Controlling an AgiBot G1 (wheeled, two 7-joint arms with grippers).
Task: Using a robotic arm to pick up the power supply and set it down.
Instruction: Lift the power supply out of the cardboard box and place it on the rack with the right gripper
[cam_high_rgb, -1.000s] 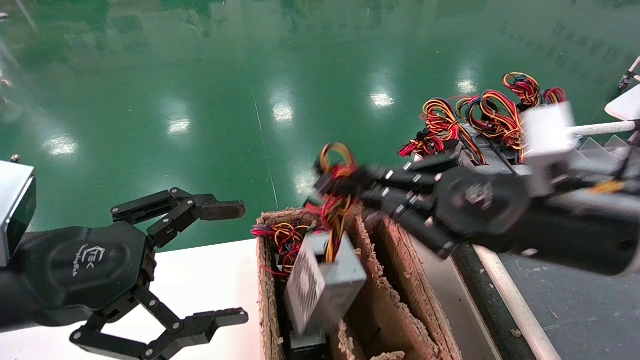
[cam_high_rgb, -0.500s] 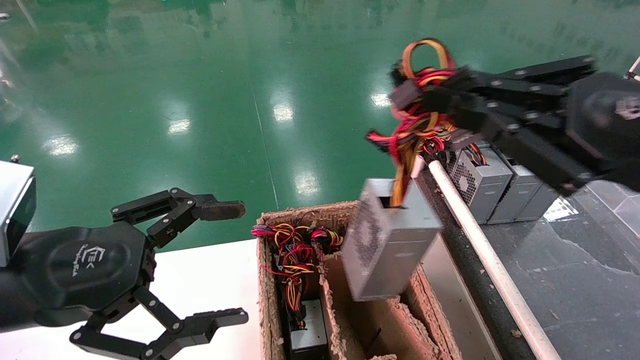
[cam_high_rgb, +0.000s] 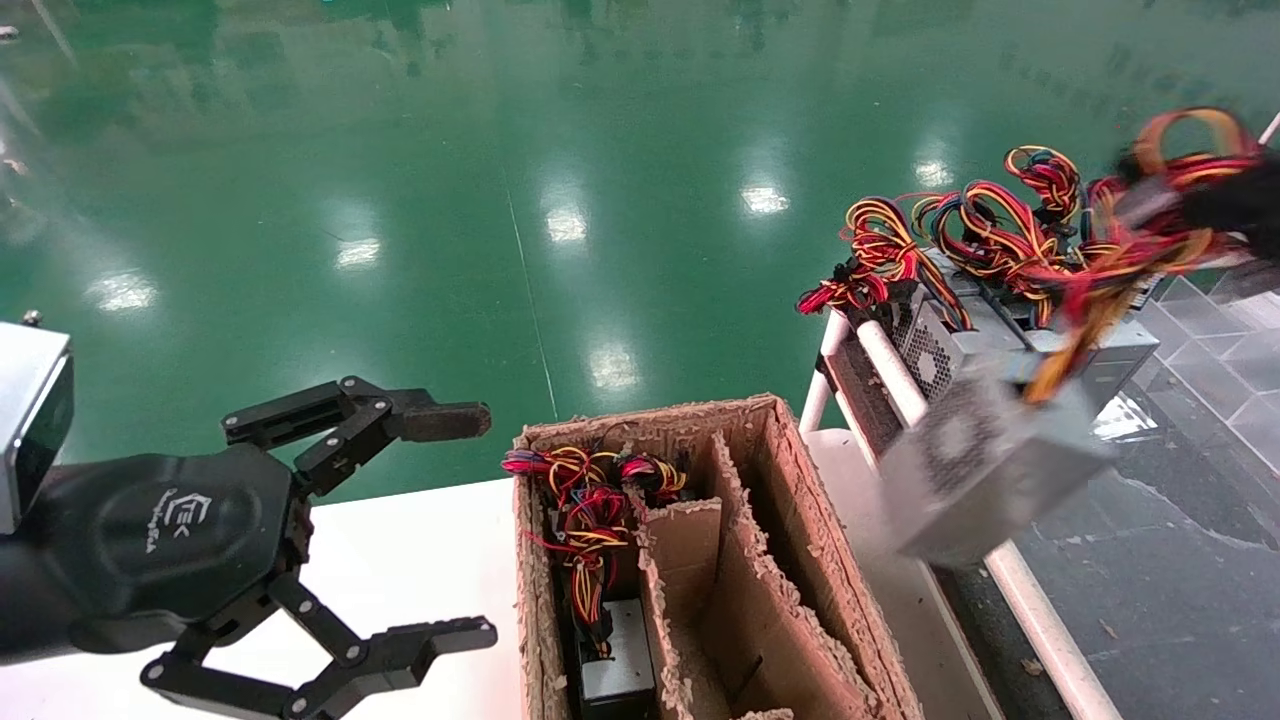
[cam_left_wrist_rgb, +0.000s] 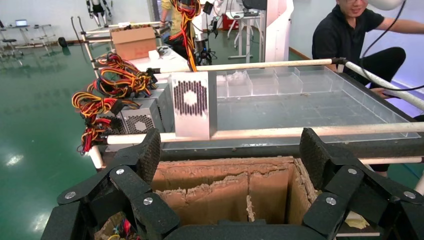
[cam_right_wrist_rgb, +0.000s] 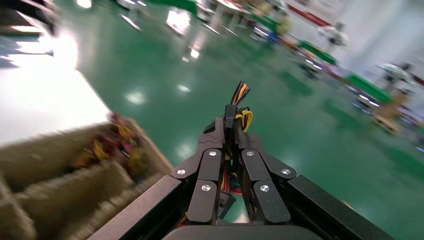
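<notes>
Next, my right hand sets the grey power supply against the near side of the standing power supplies (cam_high_rgb: 1014, 430), beside the white rail.
A grey power supply (cam_high_rgb: 990, 470) with a round fan grille hangs tilted in the air over the white rail at the right, blurred by motion. It dangles from its red, yellow and black wires (cam_high_rgb: 1110, 260). My right gripper (cam_high_rgb: 1215, 205) at the far right edge is shut on that wire bundle, and the right wrist view shows the wires pinched between the closed fingers (cam_right_wrist_rgb: 229, 127). The left wrist view shows the same power supply (cam_left_wrist_rgb: 192, 105) hanging in front of the rail. My left gripper (cam_high_rgb: 485, 528) is parked open at the lower left, over the white table (cam_high_rgb: 400, 560).
A divided cardboard box (cam_high_rgb: 800, 540) sits at centre, with another power supply (cam_high_rgb: 615, 675) and wires in its left compartment. More power supplies (cam_high_rgb: 940, 350) with wire bundles stand behind the white rail (cam_high_rgb: 1040, 630) on a dark platform. A person (cam_left_wrist_rgb: 355, 40) sits beyond.
My right gripper has lifted the power supply by its wires out of the box, then swung it right over the rail. The left arm has not moved.
</notes>
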